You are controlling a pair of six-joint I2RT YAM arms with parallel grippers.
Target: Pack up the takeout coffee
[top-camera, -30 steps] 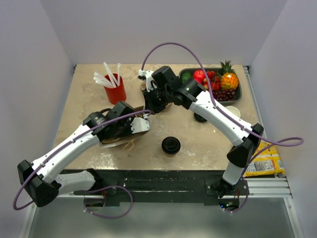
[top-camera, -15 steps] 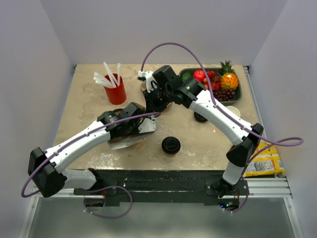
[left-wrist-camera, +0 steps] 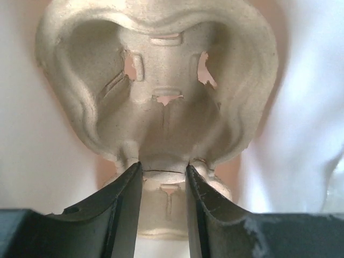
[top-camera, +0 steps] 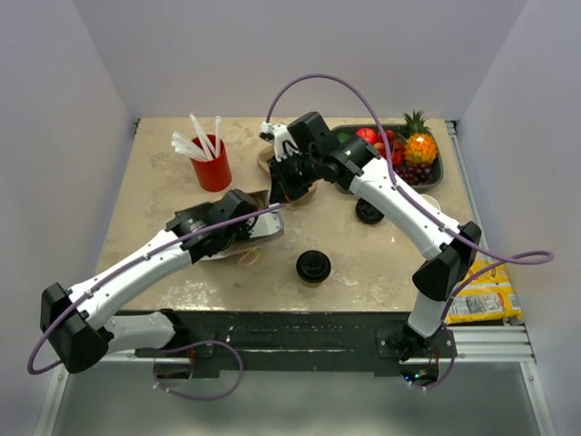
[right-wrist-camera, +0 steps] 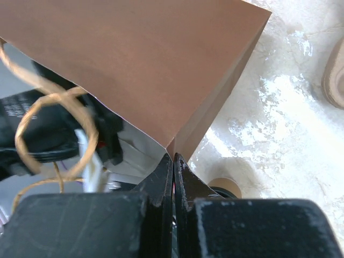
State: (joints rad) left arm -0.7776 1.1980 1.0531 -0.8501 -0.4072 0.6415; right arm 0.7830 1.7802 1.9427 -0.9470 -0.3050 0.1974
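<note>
The brown paper bag tips over the robot's left gripper, so its right gripper should open, regrip the corner of the bag's rim (right-wrist-camera: pixel 169 142) and set the bag upright.
The takeout coffee (top-camera: pixel 313 266), a black-lidded cup, stands alone on the table near the front, apart from both grippers. To its left a brown paper bag (right-wrist-camera: pixel 134 64) is tipped over my left gripper with its mouth facing toward my base. My right gripper (right-wrist-camera: pixel 173 157) is shut on a corner of the bag's rim (top-camera: pixel 280 189) and holds it up. My left gripper (left-wrist-camera: pixel 164 167) reaches into the white-lined bag. Its jaws are shut on the middle ridge of a pulp cup carrier (left-wrist-camera: pixel 161 70), which fills the left wrist view.
A red cup of white straws (top-camera: pixel 211 163) stands at the back left. The fruit tray (top-camera: pixel 434 174) sits at the back right. A second black round thing (top-camera: pixel 368 214) and a lidless paper cup (top-camera: pixel 427 203) lie under the right arm. The bag's twine handle (top-camera: pixel 243 258) trails forward.
My left arm has pushed the carrier up and to the right, deeper into the bag. The right gripper has shifted slightly back with the bag's rim in it.
</note>
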